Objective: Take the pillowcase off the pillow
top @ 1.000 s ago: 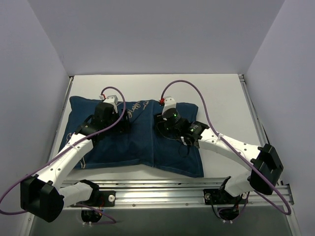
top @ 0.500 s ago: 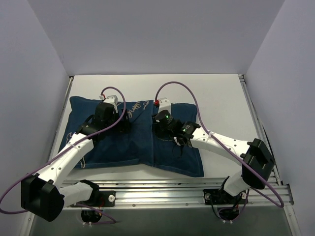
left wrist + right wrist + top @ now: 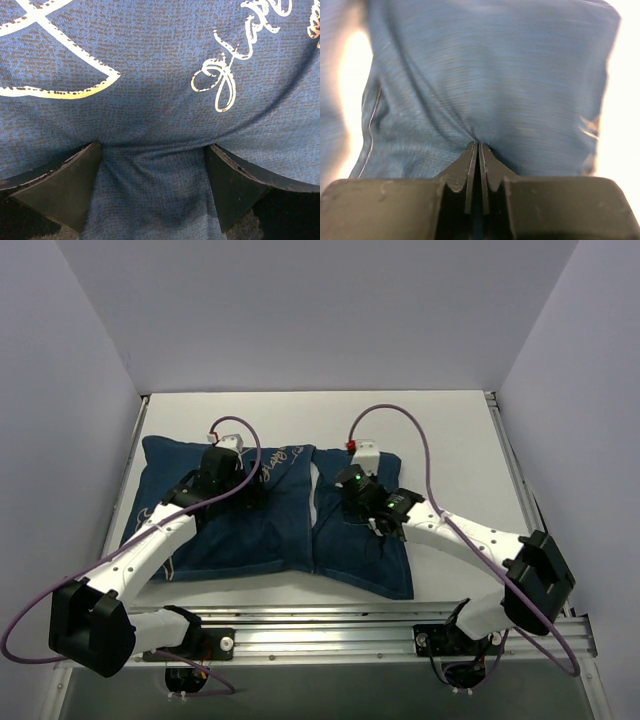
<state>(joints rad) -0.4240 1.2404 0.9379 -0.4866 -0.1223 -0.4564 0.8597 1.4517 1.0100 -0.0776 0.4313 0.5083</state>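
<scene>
The thin fold in my right gripper is back from the pillowcase's open edge, so next I open that gripper and take a thicker bunch closer to that edge (image 3: 328,492).
The navy pillowcase (image 3: 250,530) with white line drawings lies across the table's left and middle. A narrow strip of the white pillow (image 3: 318,485) shows through a gap in its middle. My left gripper (image 3: 222,480) presses down on the left half. In the left wrist view it (image 3: 155,165) is open, its fingers (image 3: 65,185) wide apart with a bulge of fabric (image 3: 150,75) between them. My right gripper (image 3: 350,495) is on the right half. In the right wrist view it (image 3: 478,145) is shut, pinching a fold of the blue fabric (image 3: 495,75).
White walls enclose the table on the left, back and right. The bare white tabletop (image 3: 450,440) lies right of the pillow and behind it. A metal rail (image 3: 330,625) with the arm bases runs along the near edge. Purple cables loop above both wrists.
My right gripper has moved right with the pinched fabric, opening a white gap in the pillowcase's middle. My left gripper has stayed pressed on the left half.
</scene>
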